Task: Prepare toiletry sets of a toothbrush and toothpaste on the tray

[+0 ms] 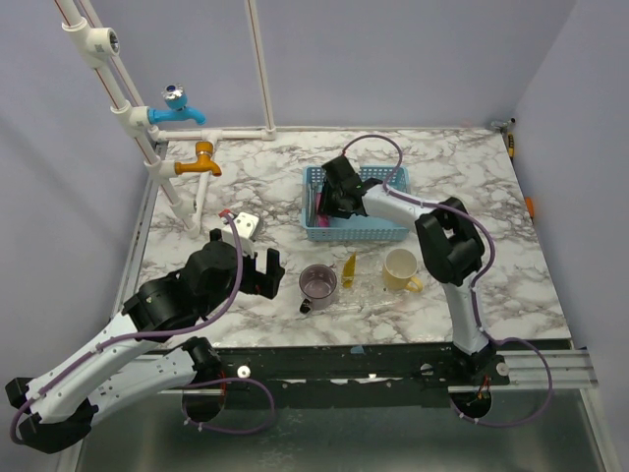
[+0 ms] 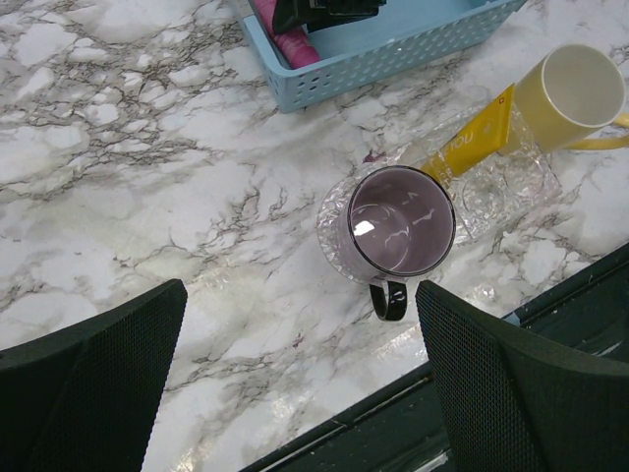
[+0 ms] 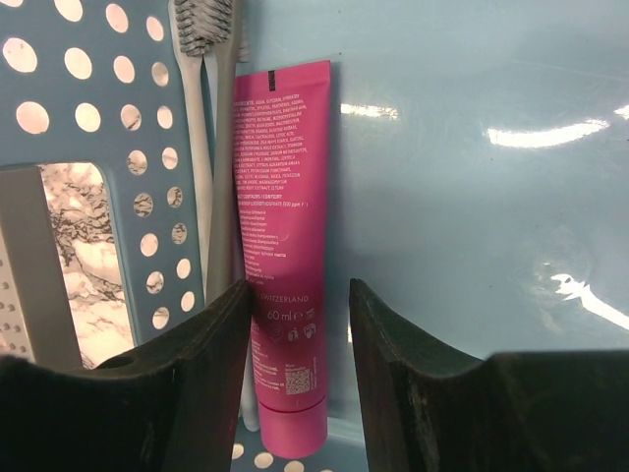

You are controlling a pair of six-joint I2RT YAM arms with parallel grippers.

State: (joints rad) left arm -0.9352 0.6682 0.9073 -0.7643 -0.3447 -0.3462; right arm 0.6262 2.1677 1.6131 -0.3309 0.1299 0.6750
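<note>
My right gripper should close and pinch only the tube's body (image 3: 288, 315) before it lifts, because the toothbrushes lie tight along the side of the magenta-pink toothpaste tube.
The magenta-pink toothpaste tube (image 3: 283, 197) lies in the blue basket (image 1: 378, 232) against its left wall, beside two grey-white toothbrushes (image 3: 216, 118). My right gripper (image 3: 300, 295) is open inside the basket, one finger on each side of the tube's cap end and just above it. The yellow toothpaste tube (image 2: 470, 136) leans on the clear tray (image 2: 501, 192), between the mauve cup (image 2: 401, 221) and the cream mug (image 2: 580, 87). My left gripper (image 2: 305, 393) is open and empty, above the table just left of the mauve cup (image 1: 317, 284).
A pipe frame with a blue tap (image 1: 179, 106) and an orange tap (image 1: 200, 159) stands at the back left. The table's front edge (image 2: 393, 413) is close below the cup.
</note>
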